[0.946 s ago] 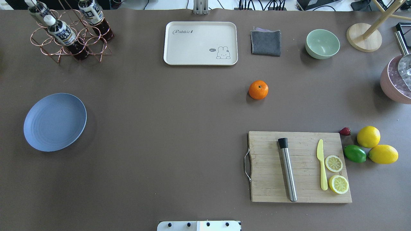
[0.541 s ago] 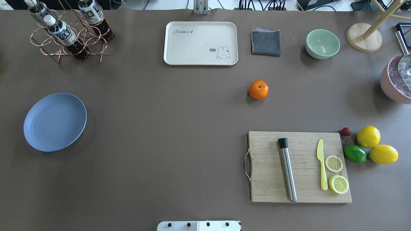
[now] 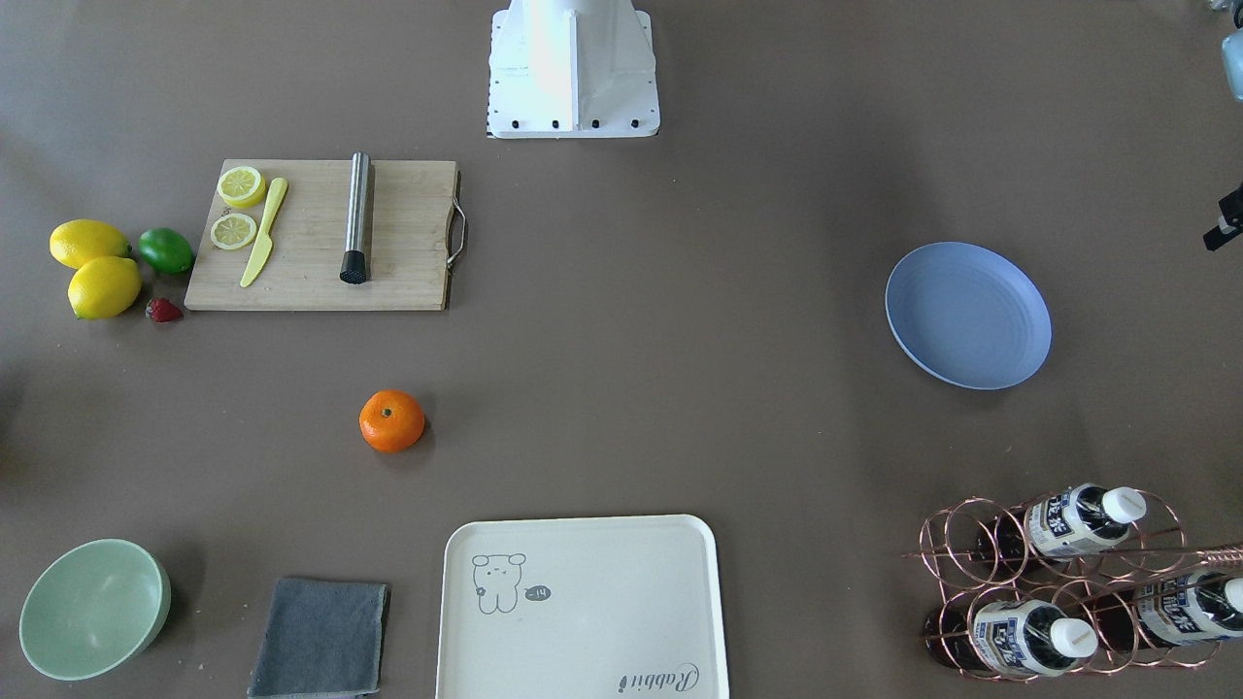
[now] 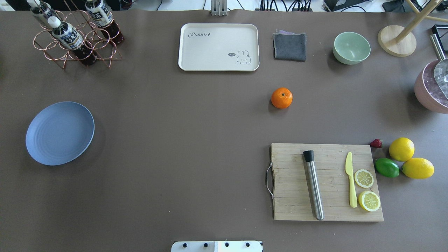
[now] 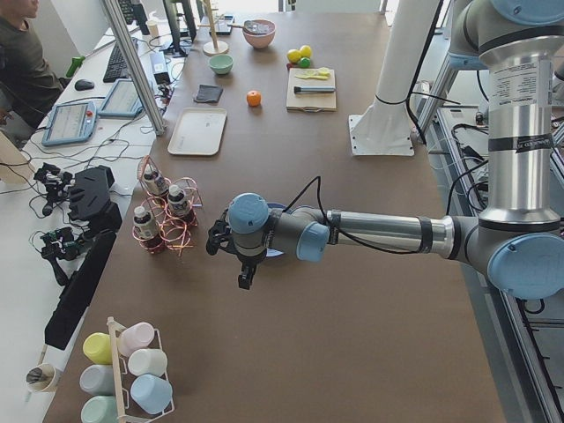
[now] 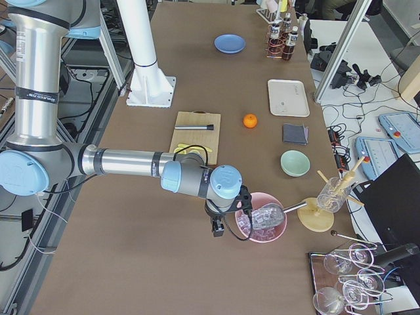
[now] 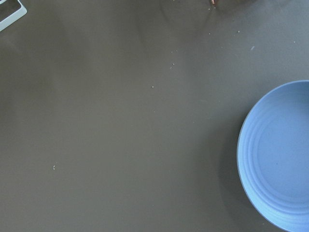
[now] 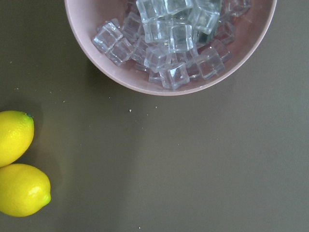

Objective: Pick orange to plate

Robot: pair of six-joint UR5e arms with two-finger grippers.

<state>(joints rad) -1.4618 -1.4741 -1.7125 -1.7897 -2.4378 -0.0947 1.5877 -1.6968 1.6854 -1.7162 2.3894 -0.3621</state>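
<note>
My left gripper is to move to the pale blue plate next and close on the plate's rim (image 3: 1049,316) (image 7: 238,154), on the side that faces that gripper.
The orange (image 4: 281,98) sits alone on the brown table, right of centre and beyond the cutting board; it also shows as the orange (image 3: 391,420). Far to the left lies the pale blue plate (image 4: 60,133), with nothing on it, and its rim fills the right edge of the left wrist view as the plate (image 7: 277,159). My left gripper (image 5: 244,276) hangs near that plate. My right gripper (image 6: 218,227) hangs beside the pink ice bowl (image 6: 261,218), far from the orange. Both grippers show only in the side views, so I cannot tell whether they are open or shut.
A wooden cutting board (image 4: 290,182) carries a steel muddler, a yellow knife and lemon slices. Two lemons (image 4: 401,149), a lime (image 4: 387,167) and a strawberry lie right of it. Along the far edge stand a cream tray (image 4: 218,47), grey cloth (image 4: 289,46), mint bowl (image 4: 351,48) and bottle rack (image 4: 75,36).
</note>
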